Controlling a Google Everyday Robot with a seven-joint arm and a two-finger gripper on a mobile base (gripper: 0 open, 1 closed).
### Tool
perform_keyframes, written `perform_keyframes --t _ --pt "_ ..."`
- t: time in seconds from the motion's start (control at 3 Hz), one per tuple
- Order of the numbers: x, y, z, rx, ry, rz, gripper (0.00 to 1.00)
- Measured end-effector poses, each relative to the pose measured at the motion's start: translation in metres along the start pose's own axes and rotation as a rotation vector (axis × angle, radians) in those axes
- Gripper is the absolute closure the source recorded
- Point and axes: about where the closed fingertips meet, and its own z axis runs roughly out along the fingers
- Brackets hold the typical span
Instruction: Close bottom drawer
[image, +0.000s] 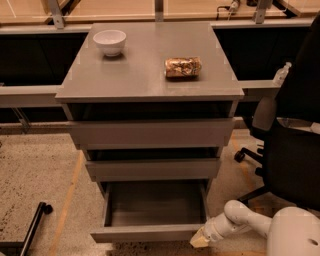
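Observation:
Next, my gripper releases the bottom drawer, which stands pulled out now, front pushed in just below the drawer (142, 205) above it.
The bottom drawer (150, 232) of the grey cabinet (150, 80) stands pulled out, its shallow grey box open and empty, its flat front near the bottom edge of the camera view. My gripper (199, 241) is at the end of the white arm coming in from the lower right. It sits at the right end of the drawer front, touching or nearly touching it.
The two upper drawers (152, 132) are slightly pulled out. A white bowl (109, 41) and a crumpled snack bag (182, 67) lie on the cabinet top. A black office chair (292, 150) stands to the right. A black leg with a wheel (35, 220) is at lower left.

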Motion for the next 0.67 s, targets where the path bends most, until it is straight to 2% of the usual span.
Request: perform_keyframes --t 0.33,0.67 --pt "-0.0393 -0.0158 0.0025 0.014 -0.025 -0.077 1.0" --pt "-0.0393 -0.0157 0.0026 0.014 -0.025 -0.077 1.0"
